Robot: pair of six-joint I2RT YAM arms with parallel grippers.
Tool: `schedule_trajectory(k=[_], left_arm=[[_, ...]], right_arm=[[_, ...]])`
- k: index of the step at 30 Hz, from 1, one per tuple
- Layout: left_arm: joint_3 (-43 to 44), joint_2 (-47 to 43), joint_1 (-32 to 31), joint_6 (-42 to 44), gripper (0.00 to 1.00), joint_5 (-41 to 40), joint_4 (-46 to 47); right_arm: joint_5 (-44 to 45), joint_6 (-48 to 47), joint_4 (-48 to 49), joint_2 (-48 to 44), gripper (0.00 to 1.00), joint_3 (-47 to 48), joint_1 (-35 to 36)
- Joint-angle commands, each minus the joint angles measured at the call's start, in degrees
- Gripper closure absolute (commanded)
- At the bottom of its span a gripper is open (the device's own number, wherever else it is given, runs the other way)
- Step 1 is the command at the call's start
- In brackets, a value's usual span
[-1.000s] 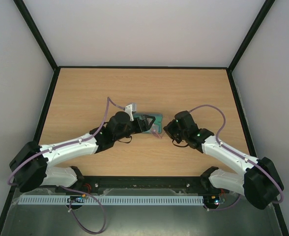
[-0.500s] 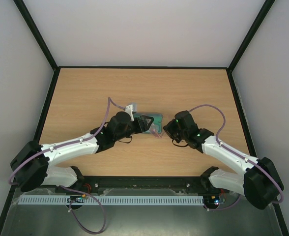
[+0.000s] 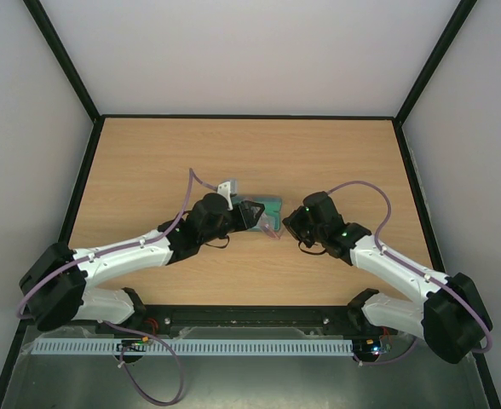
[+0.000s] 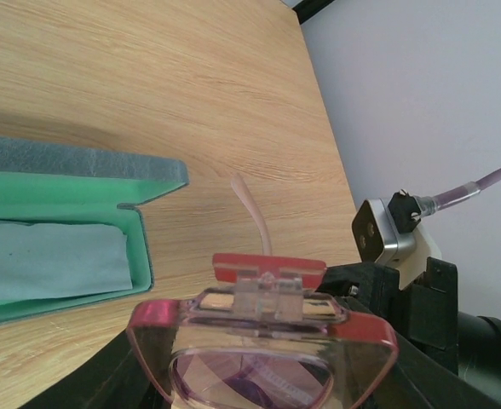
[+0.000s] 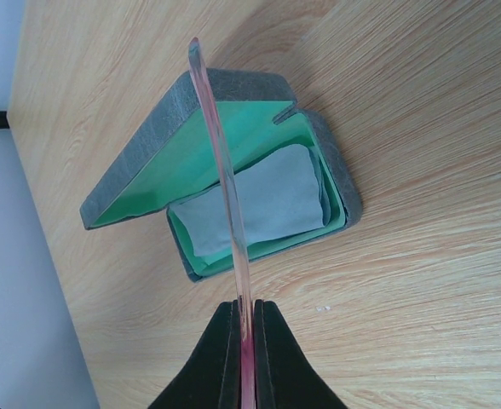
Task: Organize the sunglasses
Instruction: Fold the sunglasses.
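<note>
My right gripper needs to open, back away and take the front by the lens (image 3: 273, 229) beyond my left gripper, since it holds the sunglasses only by a slim arm.
The pink translucent sunglasses (image 3: 273, 228) hang between both grippers just in front of the open grey-blue case (image 3: 272, 204). In the left wrist view, my left gripper (image 4: 263, 379) is shut on the front of the sunglasses (image 4: 263, 336), with one lens facing the camera and one slim arm (image 4: 252, 213) sticking out ahead. In the right wrist view, my right gripper (image 5: 246, 319) is shut on that same slim arm (image 5: 225, 170), held above the case (image 5: 233, 85). The case's green lining holds the folded blue-grey cloth (image 5: 259, 204).
The case (image 4: 80, 158) lies open on the wooden table (image 3: 148, 162), lid tipped back and the cloth (image 4: 46, 256) inside. The right arm's wrist camera (image 4: 387, 239) is close to the left gripper. Black rails and white walls edge the table.
The left arm has crept slightly to the right. Both grippers keep their hold on the sunglasses.
</note>
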Motion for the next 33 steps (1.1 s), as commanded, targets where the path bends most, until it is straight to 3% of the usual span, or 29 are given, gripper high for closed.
schedule_trajectory(k=[1,7,13,17,20,22,25,29,33], left_arm=[[1.92,0.45,-0.33,-0.13,0.55,-0.37,0.55],[2.09,0.38,-0.29,-0.02,0.55,-0.55,0.10],[3.06,-1.14,0.14,1.62,0.56,-1.43,-3.12],[4.30,-3.14,1.65,4.08,0.57,0.40,-6.62],[4.56,-4.99,4.11,6.36,0.58,4.61,-8.80],[4.48,-6.48,6.62,8.08,0.58,8.26,-10.94],[4.37,-8.76,11.71,10.57,0.58,17.63,-13.13],[4.86,-10.87,16.70,14.79,0.58,27.46,-16.16],[4.43,-10.13,18.03,16.76,0.58,37.67,-14.34]], right_arm=[[0.36,-0.44,-0.41,-1.06,0.99,-0.44,0.35],[0.35,-0.94,-0.40,-1.06,0.95,-0.16,0.32],[4.06,-5.03,-5.19,-3.31,0.53,2.95,0.31],[9.02,-10.04,-11.16,-7.02,0.32,6.74,0.26],[11.72,-14.03,-15.72,-9.39,0.22,9.48,0.21],[12.52,-16.39,-18.30,-10.55,0.21,10.67,0.20],[11.69,-18.68,-20.01,-12.57,0.29,9.71,0.18],[8.71,-19.93,-19.11,-15.54,0.62,5.65,0.19],[4.77,-21.61,-15.44,-14.91,0.71,2.67,0.20]])
